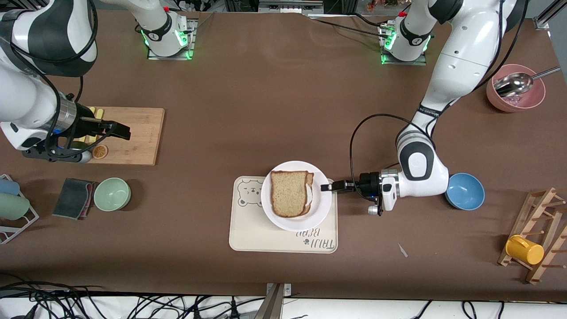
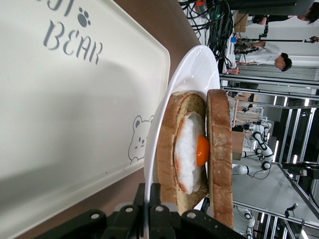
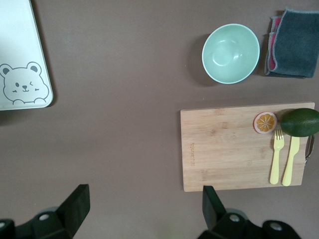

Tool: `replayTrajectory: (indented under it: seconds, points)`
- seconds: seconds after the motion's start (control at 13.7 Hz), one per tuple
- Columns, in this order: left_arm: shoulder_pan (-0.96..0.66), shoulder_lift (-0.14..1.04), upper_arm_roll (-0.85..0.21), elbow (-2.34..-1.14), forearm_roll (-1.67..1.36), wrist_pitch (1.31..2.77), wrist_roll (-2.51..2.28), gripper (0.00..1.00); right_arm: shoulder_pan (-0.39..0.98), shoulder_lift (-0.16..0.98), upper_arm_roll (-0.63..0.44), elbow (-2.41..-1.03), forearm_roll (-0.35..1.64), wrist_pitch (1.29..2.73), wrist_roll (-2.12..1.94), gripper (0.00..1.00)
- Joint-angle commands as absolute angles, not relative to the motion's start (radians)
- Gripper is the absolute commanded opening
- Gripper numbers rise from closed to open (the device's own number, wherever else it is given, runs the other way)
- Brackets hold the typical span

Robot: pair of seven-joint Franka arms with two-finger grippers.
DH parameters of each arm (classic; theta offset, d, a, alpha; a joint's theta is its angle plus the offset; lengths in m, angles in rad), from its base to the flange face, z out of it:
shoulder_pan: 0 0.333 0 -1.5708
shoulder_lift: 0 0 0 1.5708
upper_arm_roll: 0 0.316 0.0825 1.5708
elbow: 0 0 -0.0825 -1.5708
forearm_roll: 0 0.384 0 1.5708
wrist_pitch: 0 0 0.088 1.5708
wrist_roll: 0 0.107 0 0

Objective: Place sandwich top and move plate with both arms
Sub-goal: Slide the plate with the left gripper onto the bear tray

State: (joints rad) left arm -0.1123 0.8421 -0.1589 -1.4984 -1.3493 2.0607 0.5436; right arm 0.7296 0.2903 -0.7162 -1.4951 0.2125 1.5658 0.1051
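Next, my left gripper lets go of the white plate on the cream tray [image 1: 284, 215] [image 2: 105, 79] between the bear face and the lettering.
The white plate [image 1: 320, 208] is held in the air above the cream bear tray [image 1: 248, 235]. The sandwich top [image 1: 289, 193], a light speckled slice, lies on the darker egg slice [image 1: 309, 179] on the plate, a little offset. My left gripper [image 1: 327, 187] is shut on the plate's rim at the left arm's end. In the left wrist view its fingers [image 2: 158, 199] pinch the rim of the plate [image 2: 194, 69], with the sandwich top [image 2: 220, 159] over the fried egg [image 2: 202, 150]. My right gripper [image 1: 120, 131] is open and empty over the wooden cutting board [image 1: 135, 128]; it also shows in the right wrist view [image 3: 144, 201].
The board [image 3: 234, 149] carries an orange slice, a green fruit, a yellow fork and a knife. A green bowl [image 1: 112, 194] and grey cloth [image 1: 73, 198] lie near it. A blue bowl [image 1: 466, 191], a pink bowl with spoon [image 1: 516, 91] and a mug rack [image 1: 531, 239] stand at the left arm's end.
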Motion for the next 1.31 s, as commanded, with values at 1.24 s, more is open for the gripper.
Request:
replayTrajectory:
  seconds: [1.24]
  points:
    - [-0.219,1.1,-0.156,-1.201,-1.304,2.226,0.426,0.0,0.736,0.276,-0.723,-1.5,0.201,1.548,0.091,1.0]
